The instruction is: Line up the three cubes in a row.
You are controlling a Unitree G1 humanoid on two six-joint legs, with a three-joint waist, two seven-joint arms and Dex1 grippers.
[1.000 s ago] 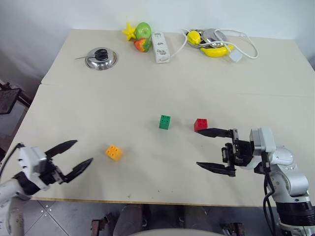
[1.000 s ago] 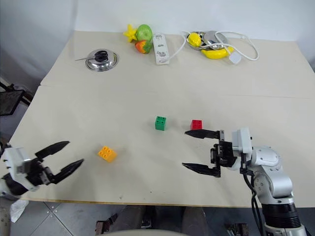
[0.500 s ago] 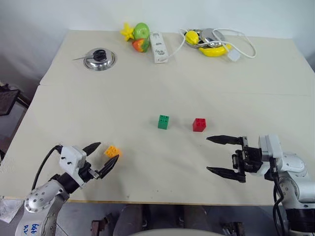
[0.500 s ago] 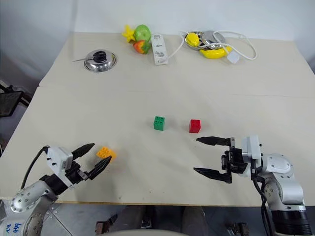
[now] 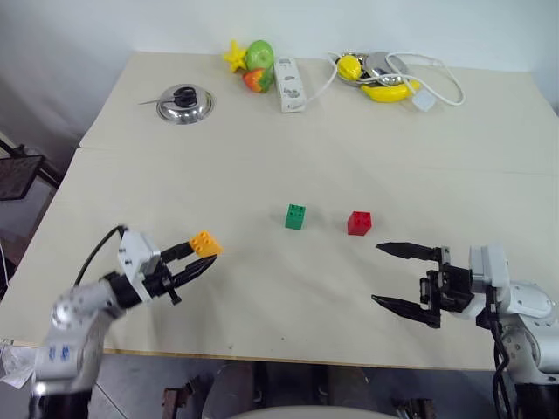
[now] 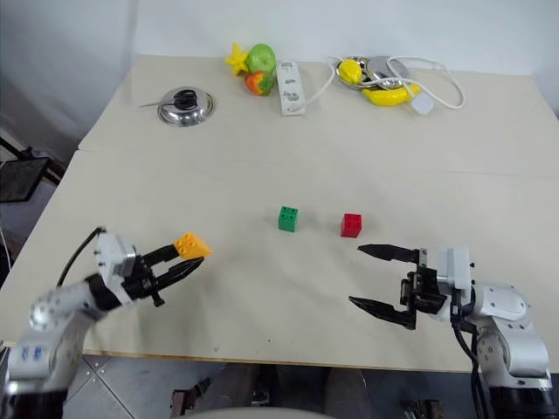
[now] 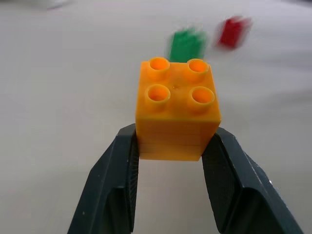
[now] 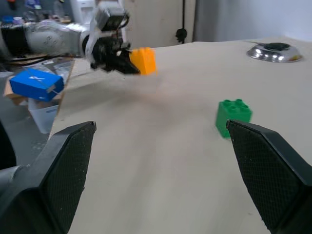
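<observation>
Next, I let go of the orange-yellow cube, still held above the table, with my left gripper on the table (image 5: 246,212) (image 7: 146,59) next to the green cube, opposite the red cube.
My left gripper (image 5: 201,256) is shut on the orange-yellow cube (image 5: 205,243), holding it above the table at the front left; the left wrist view shows the studded cube (image 7: 176,109) clamped between the two black fingers (image 7: 117,185). The green cube (image 5: 295,216) and the red cube (image 5: 358,223) stand side by side near the table's middle, a small gap between them. My right gripper (image 5: 394,276) is open at the front right, in front of and right of the red cube, with nothing between its fingers.
At the table's far edge lie a steel lid (image 5: 184,104), toy fruit (image 5: 250,63), a white power strip (image 5: 288,84) and a bowl with a banana and white cable (image 5: 384,77). A seam (image 5: 349,166) crosses the table behind the cubes.
My left gripper has reached the orange-yellow cube, shut on it and lifted it a little toward the back. My right gripper has drifted slightly right and stayed open.
</observation>
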